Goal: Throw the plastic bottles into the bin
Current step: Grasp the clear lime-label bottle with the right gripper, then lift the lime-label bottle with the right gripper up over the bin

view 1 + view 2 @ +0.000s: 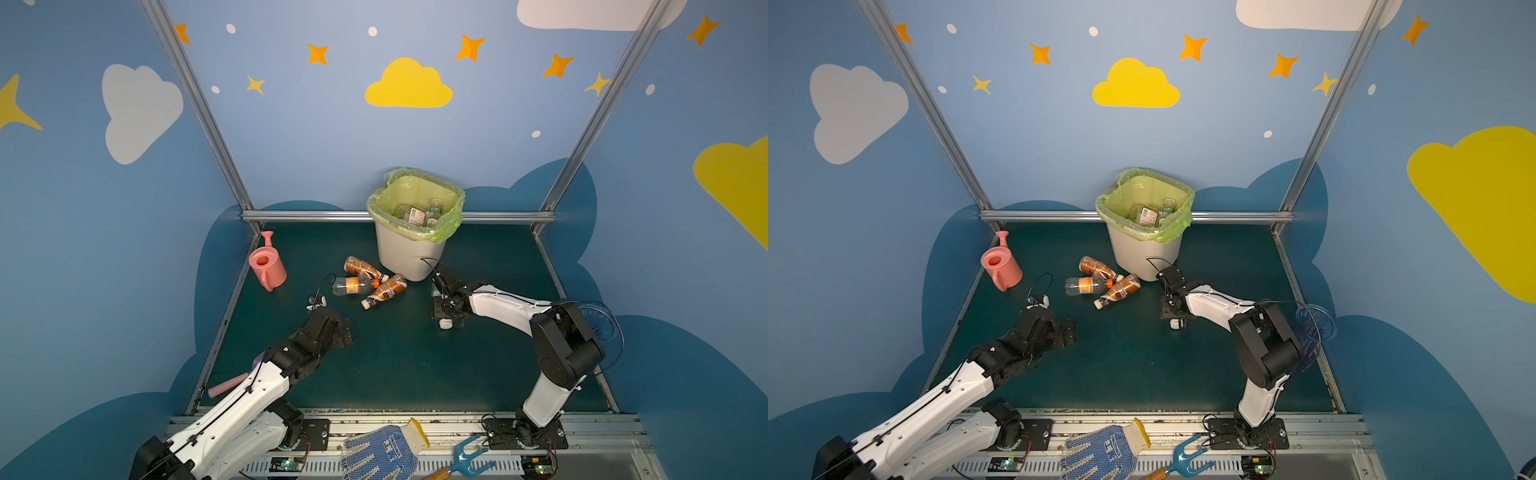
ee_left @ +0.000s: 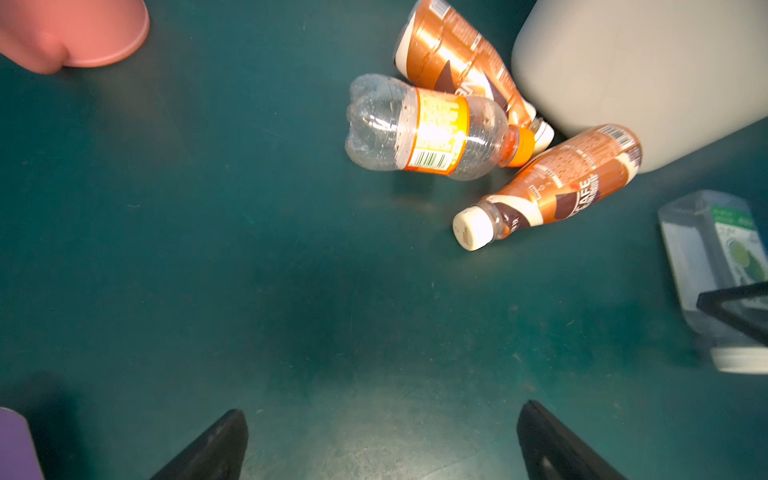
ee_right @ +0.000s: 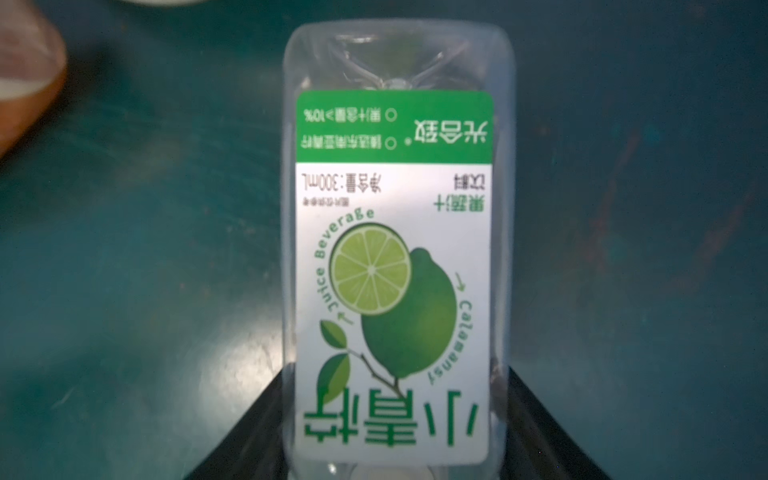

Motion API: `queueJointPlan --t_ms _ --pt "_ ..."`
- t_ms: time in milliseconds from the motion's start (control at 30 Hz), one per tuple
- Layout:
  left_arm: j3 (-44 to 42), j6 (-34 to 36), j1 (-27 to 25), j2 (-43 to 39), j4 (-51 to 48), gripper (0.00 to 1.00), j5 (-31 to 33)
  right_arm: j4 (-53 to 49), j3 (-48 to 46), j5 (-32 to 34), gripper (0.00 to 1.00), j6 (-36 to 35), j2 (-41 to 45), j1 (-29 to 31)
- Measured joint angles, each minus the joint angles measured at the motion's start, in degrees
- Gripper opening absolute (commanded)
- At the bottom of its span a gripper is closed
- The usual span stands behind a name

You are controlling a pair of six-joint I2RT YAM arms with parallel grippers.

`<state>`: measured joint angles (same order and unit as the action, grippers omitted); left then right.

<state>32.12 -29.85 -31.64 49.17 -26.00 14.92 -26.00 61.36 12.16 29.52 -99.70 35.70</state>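
Note:
The green-labelled bottle is held by my right gripper toward its cap end and its base juts at the bin, so next I open that gripper and take the bottle nearer the bottle's base [image 3: 400, 64].
The off-white bin [image 1: 409, 253] with a green bag stands at the back of the mat, and several bottles [image 1: 419, 214] lie inside it. Three plastic bottles lie in front of it on the left: two brown-labelled ones [image 1: 361, 267] [image 1: 384, 291] and a clear one with an orange label [image 1: 353, 286]. The left wrist view shows the same three [image 2: 453, 54] [image 2: 557, 183] [image 2: 432, 129]. My right gripper [image 3: 397, 374] is shut on a clear green-labelled bottle [image 3: 395, 249] lying on the mat right of the bin, white cap [image 1: 445, 323] toward me. My left gripper [image 2: 382, 409] hangs open over bare mat, short of the three bottles.
A pink watering can [image 1: 268, 264] stands at the back left of the mat. A purple shovel with a pink handle [image 1: 228, 384] lies at the left edge beside my left arm. A blue dotted glove [image 1: 382, 451] and a blue hand rake [image 1: 469, 457] lie on the front rail.

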Motion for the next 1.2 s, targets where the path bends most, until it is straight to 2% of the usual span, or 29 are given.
queueJointPlan --t_ms 167,300,500,633,833,1033,1200 --pt "-0.59 -0.46 0.0 -2.45 -0.39 1.0 0.35 -0.39 -5.11 -0.61 0.52 3.43 4.02 2.25" --pt "-1.18 -0.61 0.0 -2.71 -0.44 1.0 0.44 -3.21 -7.91 -0.35 0.59 6.78 7.89 5.01" --pt "-1.25 -0.63 0.02 -1.95 -0.31 1.0 0.46 -7.39 -7.8 0.66 0.87 9.29 11.26 7.17" --pt "-1.25 -0.37 0.02 -1.09 0.24 1.0 0.44 -11.52 -4.33 2.82 0.95 9.01 11.23 6.69" --pt "-1.18 0.46 0.2 3.15 0.66 1.0 0.46 -15.08 4.17 2.45 0.98 5.51 8.26 3.69" --pt "-0.96 0.87 0.5 5.14 0.98 1.0 0.35 -18.69 10.4 0.22 0.98 2.45 -0.35 2.4" --pt "1.27 1.73 0.87 5.35 0.46 1.0 0.5 -21.05 11.54 -1.86 0.9 0.74 -4.37 2.03"
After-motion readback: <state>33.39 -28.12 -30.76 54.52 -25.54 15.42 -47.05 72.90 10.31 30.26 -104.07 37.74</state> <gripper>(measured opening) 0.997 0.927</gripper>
